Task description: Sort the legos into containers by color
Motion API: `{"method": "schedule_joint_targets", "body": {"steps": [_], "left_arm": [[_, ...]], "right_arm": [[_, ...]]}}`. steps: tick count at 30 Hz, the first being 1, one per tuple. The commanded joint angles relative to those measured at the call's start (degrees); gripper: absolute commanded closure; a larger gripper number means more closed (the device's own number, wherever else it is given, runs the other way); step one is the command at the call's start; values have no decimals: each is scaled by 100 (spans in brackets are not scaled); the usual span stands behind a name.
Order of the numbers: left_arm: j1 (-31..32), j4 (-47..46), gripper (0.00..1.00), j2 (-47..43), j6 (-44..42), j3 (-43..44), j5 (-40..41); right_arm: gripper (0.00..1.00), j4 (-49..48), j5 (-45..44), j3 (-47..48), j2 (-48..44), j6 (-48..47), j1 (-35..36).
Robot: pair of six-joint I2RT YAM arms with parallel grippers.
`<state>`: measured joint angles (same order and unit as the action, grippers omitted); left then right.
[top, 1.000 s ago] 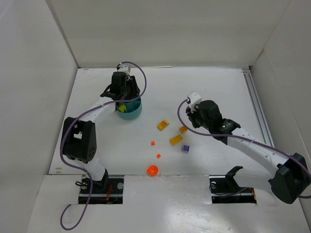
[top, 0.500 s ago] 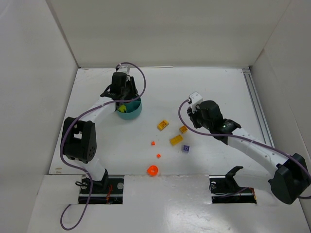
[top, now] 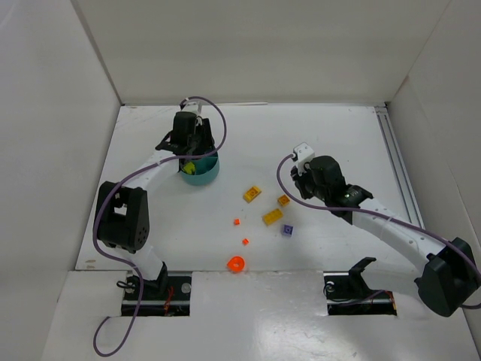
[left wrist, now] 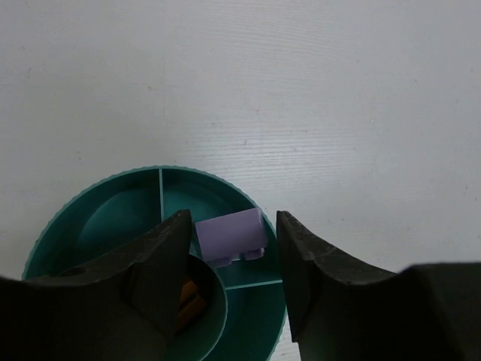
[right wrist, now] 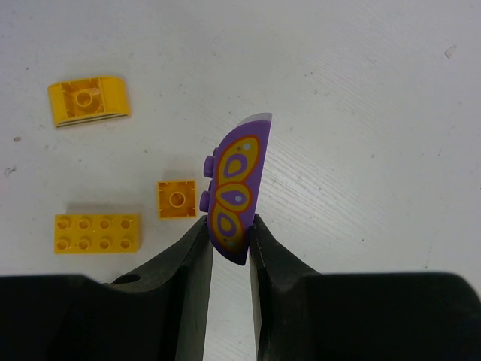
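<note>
The robot's right gripper should release the purple curved piece in the teal dish's compartment with the pale purple brick (top: 209, 156).
The teal dish (top: 204, 175) stands at the back left. My left gripper (top: 192, 150) hovers over it, open. In the left wrist view a pale purple brick (left wrist: 231, 235) lies in a compartment of the dish (left wrist: 113, 218), between my fingers and touching neither. An orange-brown brick (left wrist: 189, 297) lies in the central cup. My right gripper (top: 301, 185) is shut on a purple curved piece with yellow-orange ovals (right wrist: 234, 188) and holds it above the table. Three yellow bricks lie below it: a curved one (right wrist: 88, 101), a small square (right wrist: 176, 198) and a long one (right wrist: 97, 232).
In the top view a small purple brick (top: 286, 229), two orange-red bits (top: 236, 222) (top: 245, 241) and an orange ring (top: 237, 263) lie on the white table near the front. White walls enclose the table on three sides.
My right gripper has drifted very slightly toward the near right with the purple piece. The left gripper has not visibly moved.
</note>
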<state>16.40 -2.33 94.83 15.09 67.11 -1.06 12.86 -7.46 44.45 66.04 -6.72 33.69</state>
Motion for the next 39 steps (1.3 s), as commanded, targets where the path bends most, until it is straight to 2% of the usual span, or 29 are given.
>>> {"method": "schedule_joint_targets", "body": {"steps": [1, 4, 8, 10, 16, 20, 22, 25, 26, 27, 30, 31, 32, 36, 39], "left_arm": [[3, 101, 53, -140, -94, 179, -26], [3, 101, 41, -140, -94, 232, -26], [3, 162, 38, -193, -147, 232, -26], [3, 162, 38, -245, -147, 285, -139], [3, 110, 23, -789, -147, 285, -351], [-49, 110, 0, -1501, 10, 83, -282], [-110, 320, 0, -1956, 421, -57, 16], [-111, 917, 0, -2441, 967, -277, 1052], [-111, 1205, 0, -2808, 1378, -521, 1308], [-163, 1348, 0, -3003, 1635, -672, 1910], [-164, 2004, 0, -3777, 2583, -1278, 2670], [-233, 2113, 0, -3970, 3117, -1419, 2672], [-234, 2114, 0, -4155, 3227, -1768, 2594], [-234, 1850, 0, -5094, 3517, -2482, 2181], [-234, 1797, 0, -5334, 3518, -2606, 2180]], "right_arm": [[100, -223, 70, 73, -56, -49, -47], [100, -223, 70, 73, -56, -49, -47], [100, -223, 122, 73, -56, -101, -47], [100, -292, 394, 73, -56, -259, -47], [100, -626, 1466, 660, 303, -1006, 110], [100, -820, 1871, 1425, 1076, -1130, 349], [100, -820, 1775, 1811, 1715, -1130, 515], [100, -820, 1949, 2611, 2332, -1182, 568], [100, -873, 2046, 3022, 2735, -1182, 568], [100, -873, 2108, 3235, 2930, -1182, 568], [100, -873, 2161, 4042, 3686, -1103, 691], [100, -873, 2283, 4228, 3853, -1025, 691], [100, -873, 2284, 4413, 4012, -885, 744], [100, -803, 2241, 5231, 4819, -533, 858], [100, -803, 2047, 5644, 5111, -304, 963]]}}
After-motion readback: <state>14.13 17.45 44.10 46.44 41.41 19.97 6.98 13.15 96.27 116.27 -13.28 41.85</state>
